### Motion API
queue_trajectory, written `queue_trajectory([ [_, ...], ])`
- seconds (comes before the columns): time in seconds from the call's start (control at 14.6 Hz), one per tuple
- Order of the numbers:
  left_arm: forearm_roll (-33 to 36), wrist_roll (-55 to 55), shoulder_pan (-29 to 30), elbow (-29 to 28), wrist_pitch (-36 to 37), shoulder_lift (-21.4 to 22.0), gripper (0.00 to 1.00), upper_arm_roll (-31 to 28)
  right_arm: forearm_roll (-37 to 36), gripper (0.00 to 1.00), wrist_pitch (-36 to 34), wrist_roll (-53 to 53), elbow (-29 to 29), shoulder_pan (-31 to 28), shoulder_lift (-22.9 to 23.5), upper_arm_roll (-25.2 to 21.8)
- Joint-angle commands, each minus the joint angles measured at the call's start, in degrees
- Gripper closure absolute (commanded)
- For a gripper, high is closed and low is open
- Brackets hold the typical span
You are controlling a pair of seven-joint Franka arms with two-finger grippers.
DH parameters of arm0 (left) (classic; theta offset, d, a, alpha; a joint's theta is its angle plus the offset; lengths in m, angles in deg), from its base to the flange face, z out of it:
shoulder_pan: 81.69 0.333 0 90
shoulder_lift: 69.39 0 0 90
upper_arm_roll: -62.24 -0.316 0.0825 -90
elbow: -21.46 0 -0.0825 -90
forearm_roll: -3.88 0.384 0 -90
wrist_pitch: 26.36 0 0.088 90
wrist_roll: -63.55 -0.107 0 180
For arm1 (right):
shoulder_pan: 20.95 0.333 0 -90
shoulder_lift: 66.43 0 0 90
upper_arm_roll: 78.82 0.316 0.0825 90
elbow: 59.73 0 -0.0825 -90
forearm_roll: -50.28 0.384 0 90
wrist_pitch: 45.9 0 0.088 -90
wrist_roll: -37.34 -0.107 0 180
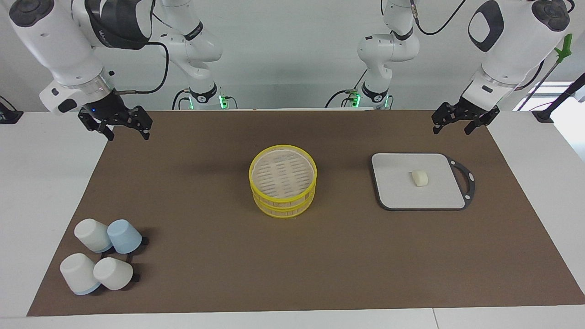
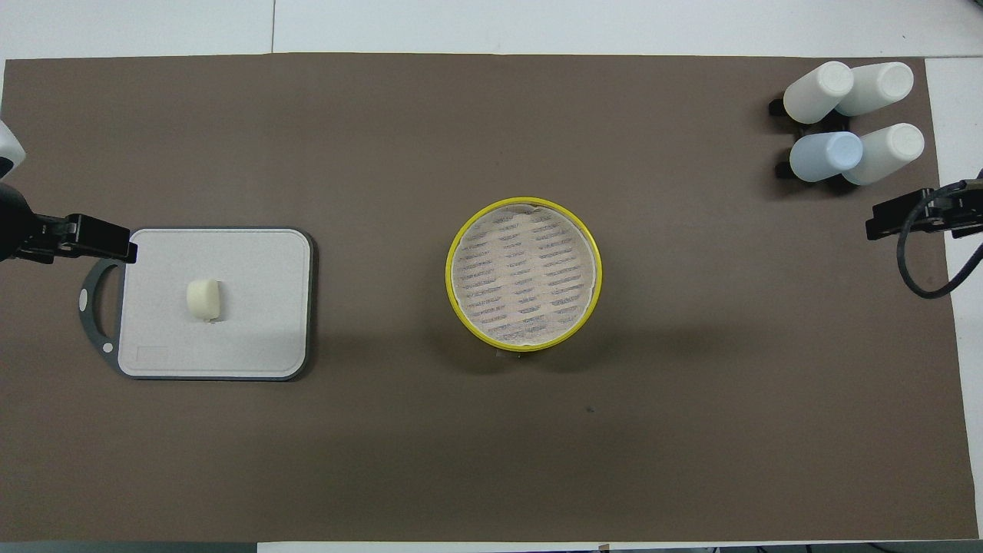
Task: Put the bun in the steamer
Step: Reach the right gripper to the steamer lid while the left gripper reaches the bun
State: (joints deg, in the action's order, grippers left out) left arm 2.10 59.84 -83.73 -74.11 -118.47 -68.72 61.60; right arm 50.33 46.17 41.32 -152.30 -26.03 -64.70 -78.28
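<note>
The bun on the grey tray has a far end (image 2: 203,289), away from the robots, and my left gripper will go there next and close on it.
The bun (image 1: 420,178) is a small cream-white lump lying on the grey tray (image 1: 397,192); it also shows in the overhead view (image 2: 204,299). The steamer (image 1: 283,201), round with yellow rims, stands at the middle of the brown mat, its slatted top showing and nothing on it; it also shows in the overhead view (image 2: 461,238). My left gripper (image 1: 450,131) is open and empty, raised over the mat's edge by the tray's handle (image 2: 127,247). My right gripper (image 1: 128,135) is open and empty, raised over the mat's edge at the right arm's end (image 2: 879,223).
The grey tray (image 2: 253,338) has a dark handle loop (image 1: 468,180) toward the left arm's end. Several upturned cups (image 1: 103,260), white and one pale blue, stand in a cluster at the right arm's end, farther from the robots than the steamer (image 2: 845,115).
</note>
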Motion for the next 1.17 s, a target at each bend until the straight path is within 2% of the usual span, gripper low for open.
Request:
queue_trajectory([
  [0.0, 0.8, -0.6, -0.5, -0.6, 0.2, 0.9, 0.0, -0.3, 0.6, 0.0, 0.0, -0.3, -1.2, -0.8, -0.8, 0.7],
  [0.48, 0.7, -0.4, -0.3, -0.7, 0.6, 1.2, 0.0, -0.3, 0.9, 0.0, 0.1, 0.2, -2.1, -0.8, -1.3, 0.9],
  [0.62, 0.7, 0.3, -0.1, -1.5, 1.5, 2.0, 0.0, -0.3, 1.3, 0.0, 1.4, -0.2, -2.1, 0.8, -0.9, 1.4],
  [0.82, 0.7, 1.0, 0.4, -6.3, -1.5, 4.1, 0.0, -0.5, 1.4, 0.0, 3.3, -7.8, -0.3, 7.9, 2.3, 1.4],
  [1.1, 0.7, 0.7, 2.8, -13.1, -8.9, 4.2, 0.0, -0.7, 1.5, 0.0, 8.8, -20.6, 0.9, 17.4, 6.7, 1.4],
])
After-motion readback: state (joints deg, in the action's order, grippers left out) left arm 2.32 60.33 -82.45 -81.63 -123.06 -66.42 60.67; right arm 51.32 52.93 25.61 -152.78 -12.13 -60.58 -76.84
